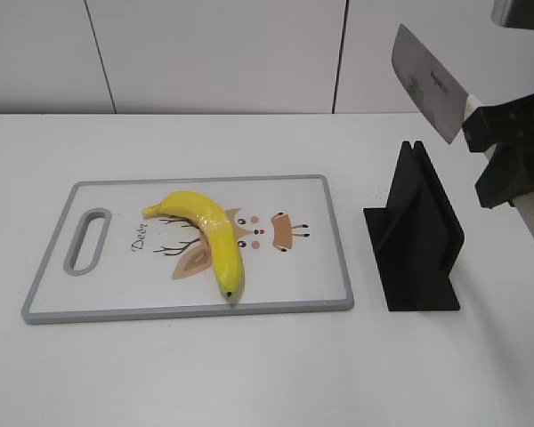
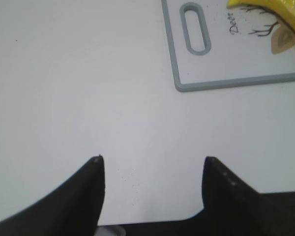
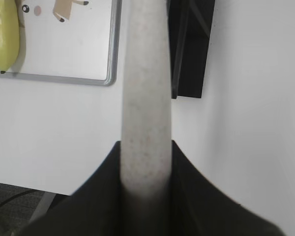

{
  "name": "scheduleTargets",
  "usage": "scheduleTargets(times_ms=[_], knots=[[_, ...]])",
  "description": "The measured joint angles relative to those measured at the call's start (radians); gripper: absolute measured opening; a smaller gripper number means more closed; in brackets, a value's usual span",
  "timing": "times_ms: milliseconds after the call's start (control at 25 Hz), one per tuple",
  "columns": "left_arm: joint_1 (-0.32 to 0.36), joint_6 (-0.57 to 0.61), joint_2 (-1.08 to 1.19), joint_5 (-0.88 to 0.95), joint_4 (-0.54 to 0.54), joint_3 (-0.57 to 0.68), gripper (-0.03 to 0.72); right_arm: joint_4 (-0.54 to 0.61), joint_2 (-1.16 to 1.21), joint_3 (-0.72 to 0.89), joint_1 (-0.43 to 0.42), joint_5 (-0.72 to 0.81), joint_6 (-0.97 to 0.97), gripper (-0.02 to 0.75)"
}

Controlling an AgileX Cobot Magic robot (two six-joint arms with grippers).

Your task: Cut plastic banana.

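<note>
The knife, now in the air above the stand, will go down in the slot of the black knife stand [image 3: 185,29] from my right gripper.
The plastic banana [image 1: 209,233] lies whole on the grey-rimmed cutting board [image 1: 329,227]; it also shows in the left wrist view [image 2: 280,9] and the right wrist view [image 3: 5,37]. My right gripper [image 1: 503,147] is shut on the pale handle [image 3: 146,98] of a knife, whose blade [image 1: 427,82] points up and left, in the air above the black knife stand [image 1: 418,236]. My left gripper [image 2: 151,160] is open and empty over bare table, left of the board [image 2: 226,84]; it is out of the exterior view.
The black slotted stand [image 3: 191,44] stands right of the board. A white wall rises behind the white table [image 1: 249,374]. The board has a handle slot [image 1: 89,240] at its left end.
</note>
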Motion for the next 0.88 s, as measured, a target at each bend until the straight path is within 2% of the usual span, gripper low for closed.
scheduleTargets(times_ms=[280,520,880], knots=[[0.0,-0.011,-0.251,-0.018,0.0,0.031,0.581,-0.023,-0.01,0.059,0.0,-0.002,0.061,0.167],[0.0,-0.012,-0.264,-0.065,0.0,0.051,0.579,-0.066,-0.011,0.087,0.0,-0.015,0.097,0.167],[0.0,-0.015,-0.264,-0.069,0.0,0.054,0.579,-0.056,0.009,0.088,0.0,-0.064,0.1,0.167]])
